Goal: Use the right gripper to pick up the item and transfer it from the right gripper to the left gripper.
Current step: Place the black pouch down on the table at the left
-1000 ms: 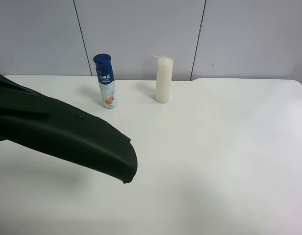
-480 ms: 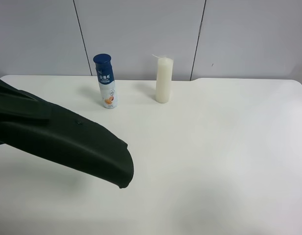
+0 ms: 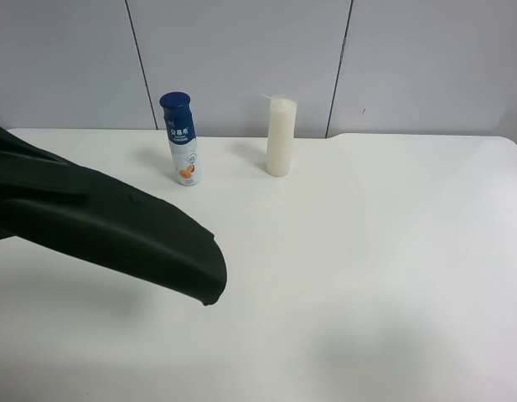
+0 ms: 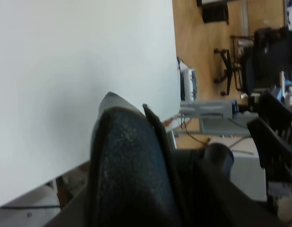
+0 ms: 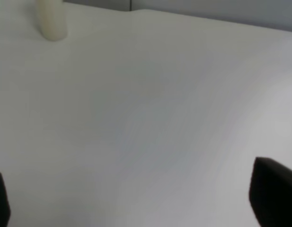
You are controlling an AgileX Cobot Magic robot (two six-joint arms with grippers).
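The robot's left gripper should release the dark pouch on the white table (image 3: 131, 218) just in front of the blue-capped bottle.
The pouch in my left gripper, dark green-black, reaches in from the exterior high view's left edge and hangs above the white table (image 3: 367, 251), rounded end toward the middle. Its grainy dark surface (image 4: 131, 165) fills the lower part of the left wrist view. My left gripper (image 4: 131, 109) is shut on the pouch, with the pouch held between its fingers. In the right wrist view my right gripper (image 5: 136, 196) stands open over bare table, with nothing between its fingers (image 5: 273, 194). My right arm does not show in the exterior high view.
A blue-capped white bottle (image 3: 183, 138) and a white candle (image 3: 280, 136) stand upright at the back of the table near the grey wall. The candle's base (image 5: 51, 19) also shows in the right wrist view. Beyond the table edge (image 4: 176, 71), office chairs stand on the floor.
The pouch's rounded end has drifted slightly toward the exterior high view's left and wobbled a little in height. Bottle and candle have not moved.
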